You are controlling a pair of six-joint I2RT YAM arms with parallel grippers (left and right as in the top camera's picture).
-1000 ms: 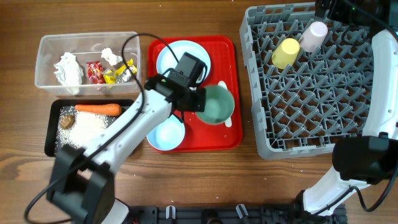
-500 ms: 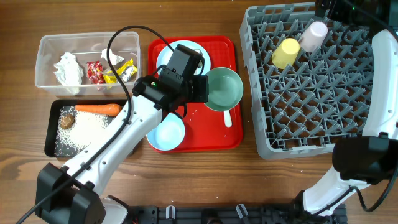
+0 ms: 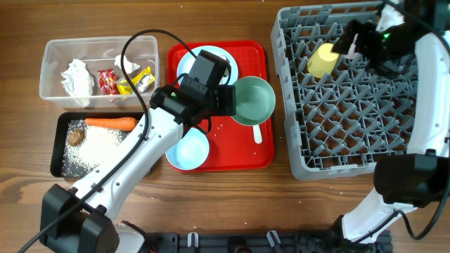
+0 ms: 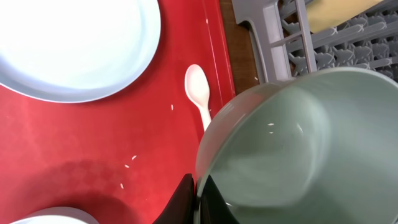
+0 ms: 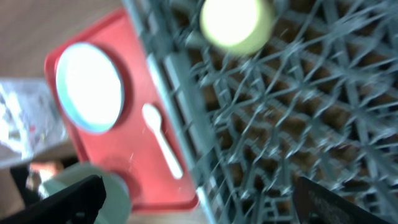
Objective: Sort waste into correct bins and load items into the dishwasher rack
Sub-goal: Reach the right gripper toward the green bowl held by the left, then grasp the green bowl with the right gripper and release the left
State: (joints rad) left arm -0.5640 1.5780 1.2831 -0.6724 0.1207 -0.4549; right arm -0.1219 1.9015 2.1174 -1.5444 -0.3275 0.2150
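Note:
Next, my right gripper moves to the pale bowl and closes on the bowl rim's side (image 3: 273, 97) (image 5: 127, 198) that faces the dishwasher rack, opposite my left gripper.
My left gripper (image 3: 230, 102) (image 4: 199, 194) is shut on the rim of a pale bowl (image 3: 254, 100) (image 4: 298, 143), held tilted over the red tray (image 3: 239, 160). On that tray lie the plate (image 3: 199, 59) (image 4: 68, 43), a second bowl (image 3: 187, 152) and the white spoon (image 3: 257, 133) (image 4: 200, 93). My right gripper (image 3: 357, 36) (image 5: 205, 205) hangs open over the dishwasher rack (image 3: 351, 119), next to the yellow cup (image 3: 323, 60) (image 5: 236, 22). The pink cup is mostly hidden under it.
A clear tub (image 3: 45, 84) at the far left holds tissues (image 3: 77, 77) and wrappers (image 3: 109, 81). Below it a black tray (image 3: 58, 151) holds a carrot (image 3: 110, 123), rice (image 3: 98, 144) and a brown lump (image 3: 75, 137).
The left gripper lifted the bowl up and to the right, then held still. The right gripper swung in over the rack's far corner and now covers the pink cup.

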